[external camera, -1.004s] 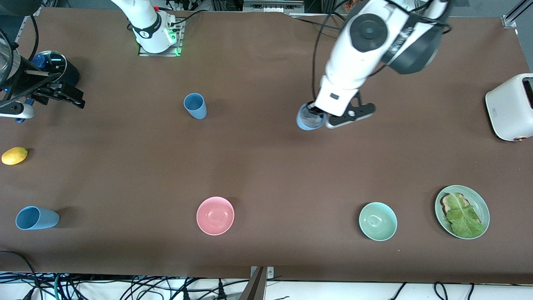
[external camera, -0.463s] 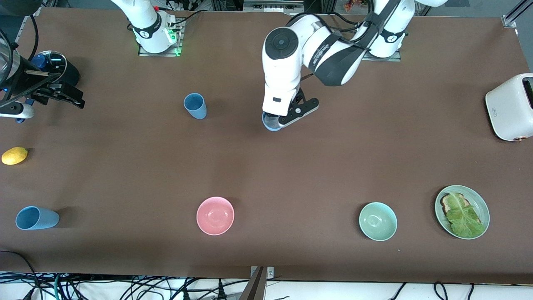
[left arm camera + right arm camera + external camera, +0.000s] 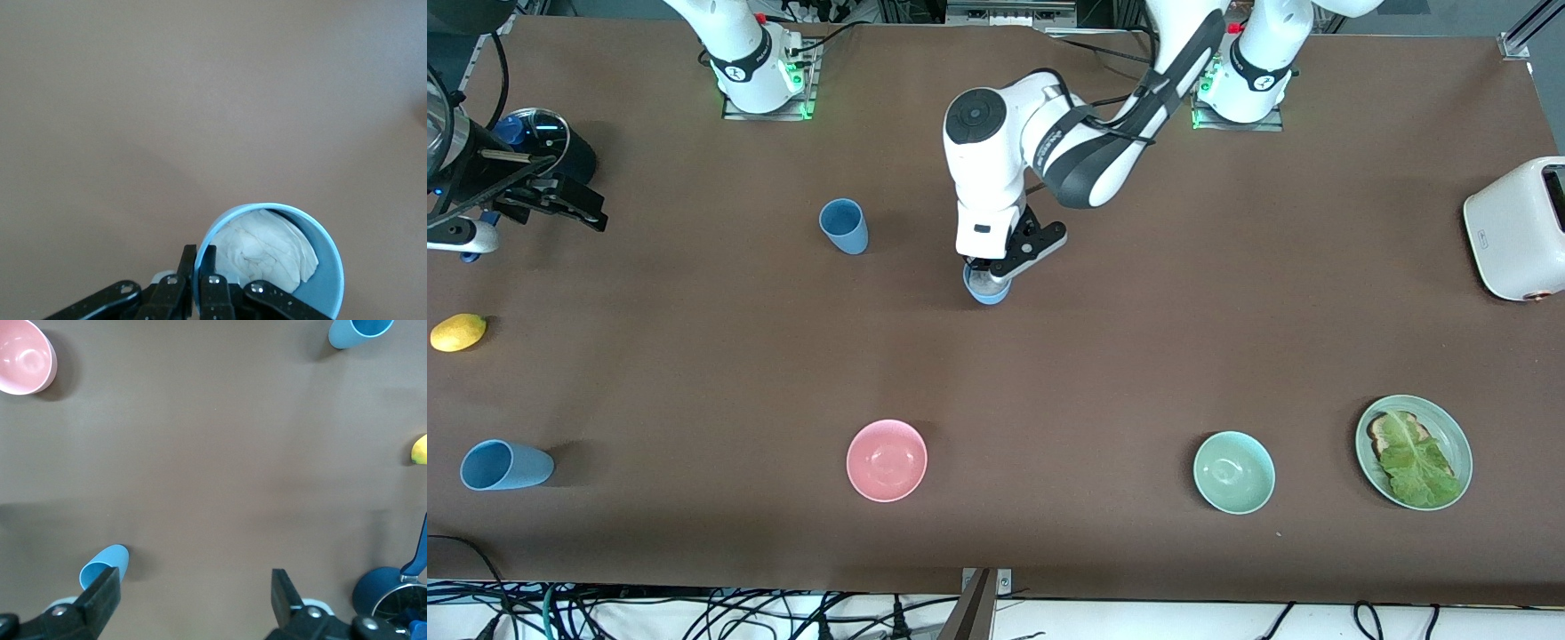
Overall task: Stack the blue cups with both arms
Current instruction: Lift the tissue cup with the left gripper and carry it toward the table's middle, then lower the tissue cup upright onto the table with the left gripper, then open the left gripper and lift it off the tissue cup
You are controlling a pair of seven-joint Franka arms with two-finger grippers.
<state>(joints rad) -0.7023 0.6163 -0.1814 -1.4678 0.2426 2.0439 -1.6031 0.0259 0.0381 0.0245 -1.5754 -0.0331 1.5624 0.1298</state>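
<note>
Next, I release the light-blue cup from my left gripper on the table (image 3: 990,326) between the upright blue cup and the green bowl. The light-blue cup is now low over the table's middle.
My left gripper (image 3: 989,271) is shut on the rim of a light-blue cup (image 3: 987,292), low over the middle of the table. In the left wrist view one finger is inside the wall and one outside (image 3: 198,259), and the cup (image 3: 323,277) holds crumpled white paper. A second blue cup (image 3: 843,226) stands upright toward the right arm's end; it also shows in the right wrist view (image 3: 103,565). A third blue cup (image 3: 505,465) stands upright near the front edge and shows in the right wrist view (image 3: 360,332). My right gripper (image 3: 195,587) is open and empty, waiting high over that end.
A pink bowl (image 3: 887,460), a green bowl (image 3: 1233,472) and a plate (image 3: 1456,436) with toast and lettuce sit along the front. A white toaster (image 3: 1516,227) stands at the left arm's end. A lemon (image 3: 458,332) and a navy lidded pot (image 3: 547,142) are at the right arm's end.
My left gripper has carried its blue cup toward the right arm's end and lower, closer to the second blue cup. The right arm has not moved.
</note>
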